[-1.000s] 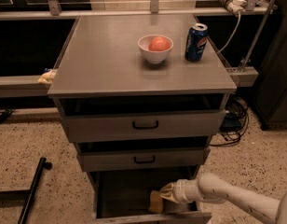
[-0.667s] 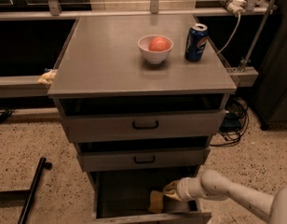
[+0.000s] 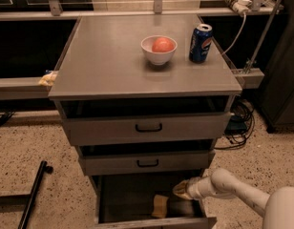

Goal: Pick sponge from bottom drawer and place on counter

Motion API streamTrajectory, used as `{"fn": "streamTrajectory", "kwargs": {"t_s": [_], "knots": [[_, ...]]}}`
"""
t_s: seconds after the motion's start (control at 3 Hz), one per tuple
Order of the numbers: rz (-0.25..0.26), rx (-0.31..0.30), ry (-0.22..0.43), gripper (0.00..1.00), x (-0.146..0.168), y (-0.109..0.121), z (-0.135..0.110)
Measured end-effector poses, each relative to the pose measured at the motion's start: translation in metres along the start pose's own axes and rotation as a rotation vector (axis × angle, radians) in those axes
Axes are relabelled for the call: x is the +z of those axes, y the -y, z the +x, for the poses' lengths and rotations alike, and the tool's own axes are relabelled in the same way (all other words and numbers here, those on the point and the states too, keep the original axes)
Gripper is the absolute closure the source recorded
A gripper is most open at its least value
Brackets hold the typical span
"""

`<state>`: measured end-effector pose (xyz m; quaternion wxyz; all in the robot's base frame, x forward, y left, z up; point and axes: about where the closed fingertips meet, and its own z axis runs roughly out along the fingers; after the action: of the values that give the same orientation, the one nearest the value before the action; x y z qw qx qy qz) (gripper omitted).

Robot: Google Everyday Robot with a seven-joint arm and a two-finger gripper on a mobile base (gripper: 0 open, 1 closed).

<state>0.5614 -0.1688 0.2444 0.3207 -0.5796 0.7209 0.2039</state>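
My gripper should next go to the sponge in the bottom drawer and close on the sponge's far end [image 3: 161, 200], toward the back of the drawer.
The bottom drawer [image 3: 129, 197] of the grey cabinet is pulled open and shows its dark, deep inside. The pale yellow sponge [image 3: 160, 206] lies on the drawer floor near the front, right of the middle. My gripper [image 3: 182, 190] reaches in from the right on a white arm. It sits just above and to the right of the sponge, inside the drawer's right side, apart from it as far as I can see. The grey counter [image 3: 104, 56] tops the cabinet.
A white bowl [image 3: 158, 50] with a red fruit stands just right of the counter's middle, toward the back, and a blue soda can [image 3: 200, 43] stands to its right. Two upper drawers [image 3: 148, 127] stand slightly open. A yellowish lump [image 3: 47, 78] lies on the left ledge. A black bar [image 3: 32, 194] lies on the floor at the left, and cables [image 3: 240, 123] at the right.
My gripper has drawn back slightly up and to the right, away from the sponge. The sponge stays on the drawer floor.
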Motion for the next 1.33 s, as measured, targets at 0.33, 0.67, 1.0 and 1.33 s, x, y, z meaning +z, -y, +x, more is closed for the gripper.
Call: {"fn": "streamTrajectory", "kwargs": {"t_s": [0.33, 0.67, 1.0, 1.33], "knots": [[-0.017, 0.011, 0.0, 0.28, 0.009, 0.006, 0.007], [-0.053, 0.005, -0.005, 0.29, 0.039, -0.002, 0.007], [-0.083, -0.001, -0.015, 0.31, 0.067, -0.006, 0.008], [-0.098, -0.013, -0.002, 0.32, 0.088, -0.01, 0.008]]}}
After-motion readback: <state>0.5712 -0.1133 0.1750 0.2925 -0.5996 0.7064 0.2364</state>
